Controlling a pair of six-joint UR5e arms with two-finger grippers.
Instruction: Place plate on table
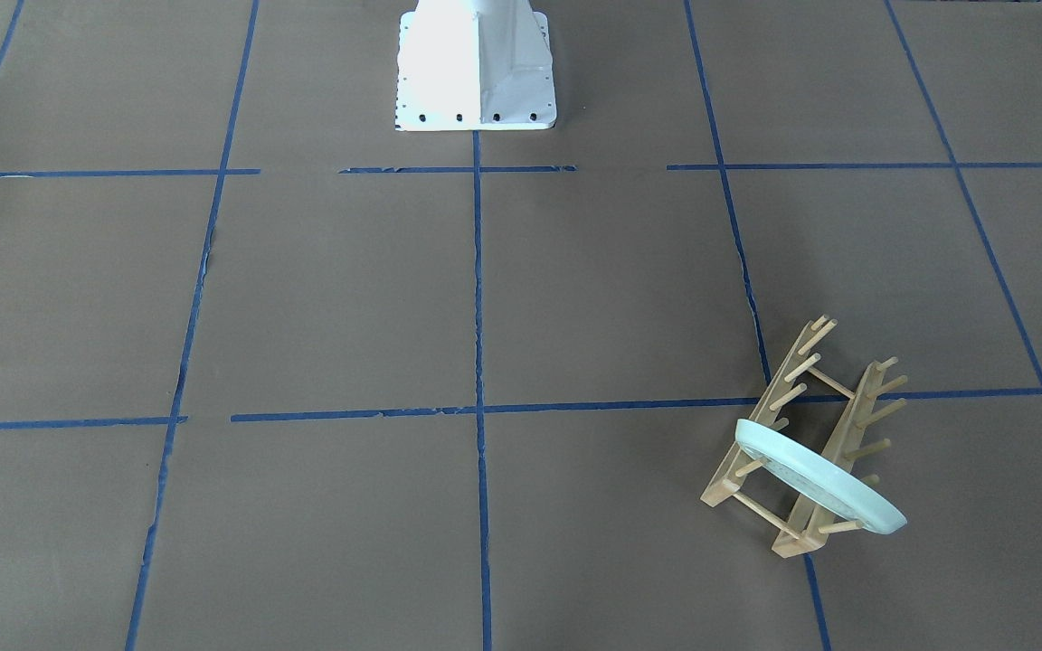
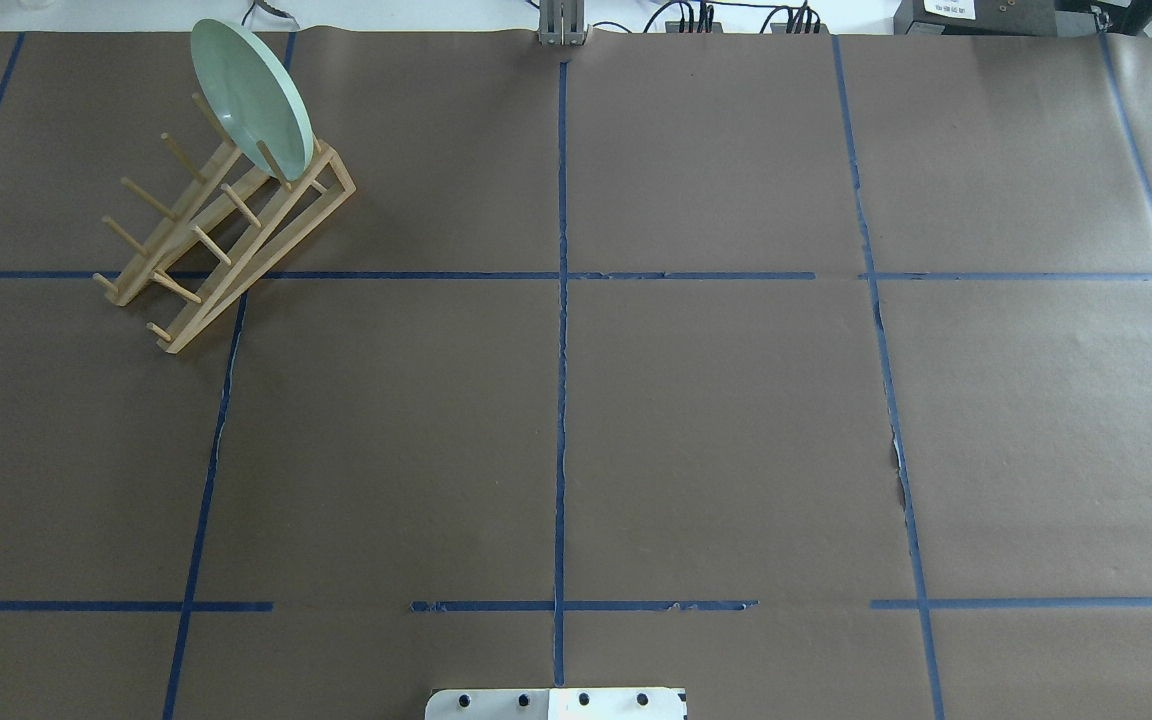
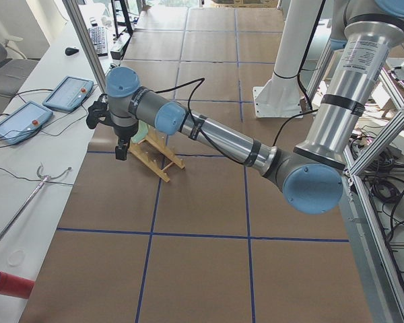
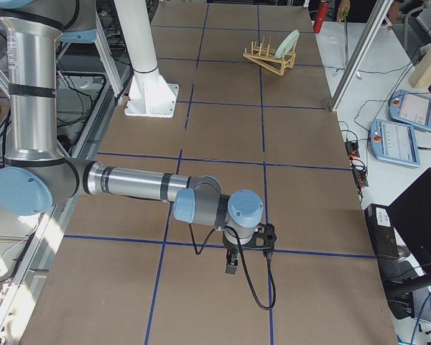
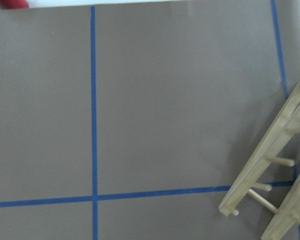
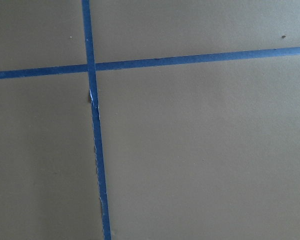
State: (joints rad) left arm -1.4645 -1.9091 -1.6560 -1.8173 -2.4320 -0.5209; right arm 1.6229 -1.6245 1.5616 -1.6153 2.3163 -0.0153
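Next, I should move my left gripper to the middle of the plate's top rim (image 1: 819, 452), above the wooden peg rack, and close it there.
The pale mint-green plate (image 1: 815, 479) stands on edge, tilted, in the far end of the light wooden peg rack (image 1: 779, 398) on the brown table. In the overhead view the plate (image 2: 251, 100) and rack (image 2: 226, 250) sit at the far left. My left gripper (image 3: 121, 149) shows only in the left side view, hanging over the table beside the rack (image 3: 158, 158) and the plate (image 3: 140, 132); I cannot tell if it is open or shut. My right gripper (image 4: 231, 264) shows only in the right side view, far from the plate (image 4: 289, 43); I cannot tell its state. The left wrist view shows a rack end (image 5: 270, 175).
The robot's white base (image 1: 476, 72) stands at the table's near edge. Blue tape lines (image 2: 561, 400) grid the brown paper. The rack is close to the table's far edge. A side bench holds control pendants (image 3: 67, 94) and a red roll (image 3: 7, 282).
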